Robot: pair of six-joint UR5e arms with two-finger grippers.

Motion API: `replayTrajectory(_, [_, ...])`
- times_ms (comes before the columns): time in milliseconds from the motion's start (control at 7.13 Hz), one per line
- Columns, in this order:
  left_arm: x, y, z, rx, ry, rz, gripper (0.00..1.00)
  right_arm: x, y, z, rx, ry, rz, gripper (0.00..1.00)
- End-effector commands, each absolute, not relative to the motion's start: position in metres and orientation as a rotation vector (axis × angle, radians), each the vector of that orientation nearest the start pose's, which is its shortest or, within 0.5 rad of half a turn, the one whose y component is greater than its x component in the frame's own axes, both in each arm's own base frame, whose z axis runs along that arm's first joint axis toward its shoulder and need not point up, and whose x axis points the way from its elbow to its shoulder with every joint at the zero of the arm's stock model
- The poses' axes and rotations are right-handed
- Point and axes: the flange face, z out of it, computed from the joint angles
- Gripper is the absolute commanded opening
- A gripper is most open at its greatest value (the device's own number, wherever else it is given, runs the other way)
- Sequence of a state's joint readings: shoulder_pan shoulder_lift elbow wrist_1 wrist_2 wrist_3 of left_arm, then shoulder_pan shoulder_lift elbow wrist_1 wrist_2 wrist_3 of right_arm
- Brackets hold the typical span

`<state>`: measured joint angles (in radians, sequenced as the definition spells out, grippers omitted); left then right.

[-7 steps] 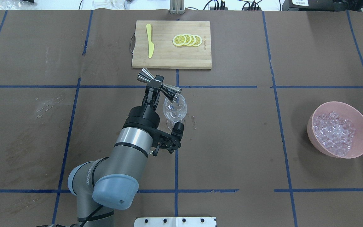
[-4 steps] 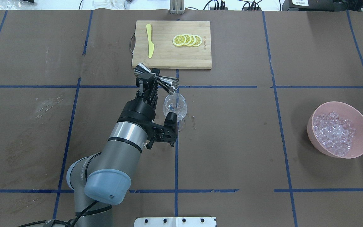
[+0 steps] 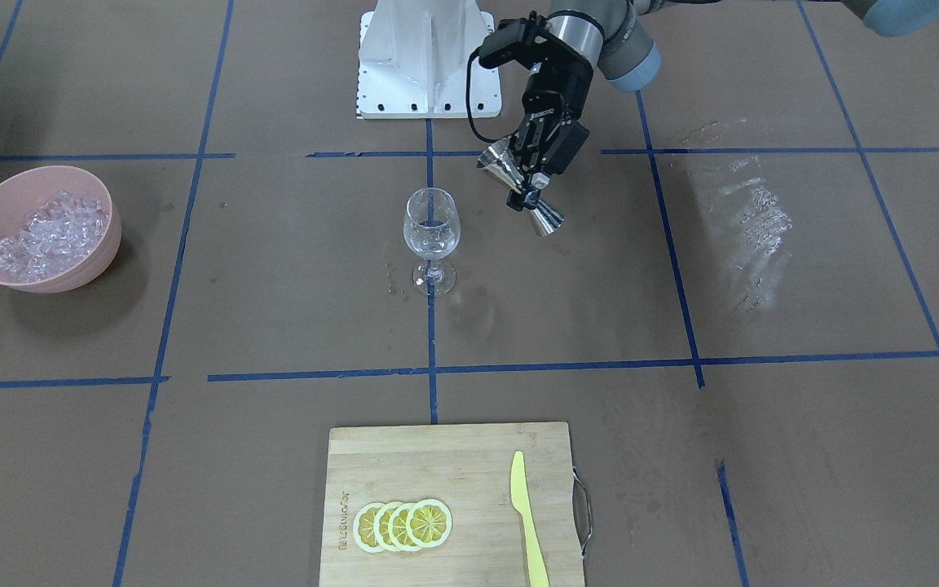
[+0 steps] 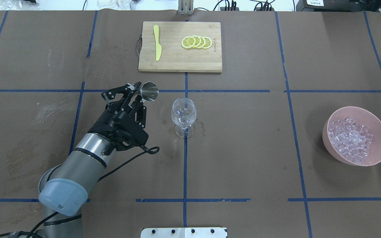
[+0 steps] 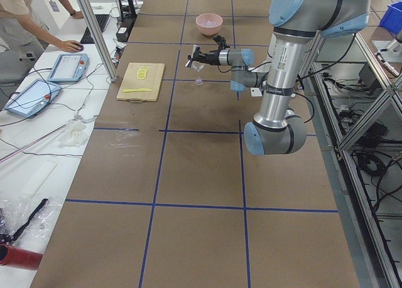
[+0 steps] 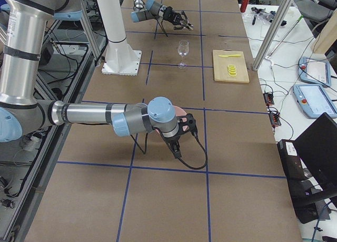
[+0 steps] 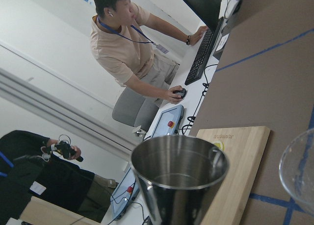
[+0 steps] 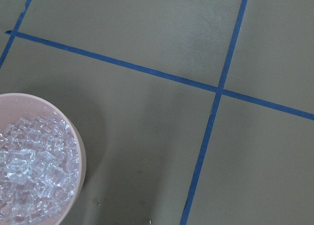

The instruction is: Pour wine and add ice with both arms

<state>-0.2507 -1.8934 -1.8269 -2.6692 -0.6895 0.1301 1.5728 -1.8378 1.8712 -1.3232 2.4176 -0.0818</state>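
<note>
Next, I let go of the jigger with my left gripper on the table [image 3: 685,261], between the blue tape line and the shiny patch.
My left gripper [image 4: 141,94] is shut on a steel double-cone jigger [image 4: 149,91] at its waist. It holds the jigger above the table, mouth up, to the left of the wine glass [image 4: 184,114]. The glass stands upright at mid table with a little clear wine in its bowl, hard to see. In the front view the left gripper [image 3: 528,181] and jigger [image 3: 547,218] are to the right of the glass [image 3: 432,228]. The ice [image 4: 351,138] is heaped in a pink bowl [image 4: 380,145] at the right. My right gripper [image 6: 177,143] hovers to the right of that bowl; I cannot tell whether it is open.
A bamboo cutting board [image 4: 177,61] with lemon slices [image 4: 197,42] and a yellow knife [image 4: 157,43] lies at the far side, behind the glass. The white pedestal base [image 3: 429,57] is at the robot's side. Operators stand beyond the table in the left wrist view.
The jigger was tipped over the glass's rim. My left gripper has swung it back to the left, clear of the glass, and turned it mouth up.
</note>
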Motion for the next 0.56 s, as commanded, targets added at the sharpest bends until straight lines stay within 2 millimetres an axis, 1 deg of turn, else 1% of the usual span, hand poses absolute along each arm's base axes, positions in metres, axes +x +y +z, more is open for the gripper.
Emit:
replayTrajectory(0, [0.41, -0.325, 0.318, 1.568, 0.486, 0.09, 0.0, 0.06, -0.394, 0.595, 0.299, -0.83, -0.192, 1.0])
replayTrajectory(280, [0.407, -0.326, 0.326, 1.557, 0.473, 0.067, 0.0, 0.06, -0.394, 0.594, 0.3, -0.83, -0.191, 1.0])
replayTrajectory(421, [0.398, -0.324, 0.355, 1.519, 0.476, 0.055, 0.0, 0.06, -0.394, 0.595, 0.299, -0.83, -0.19, 1.0])
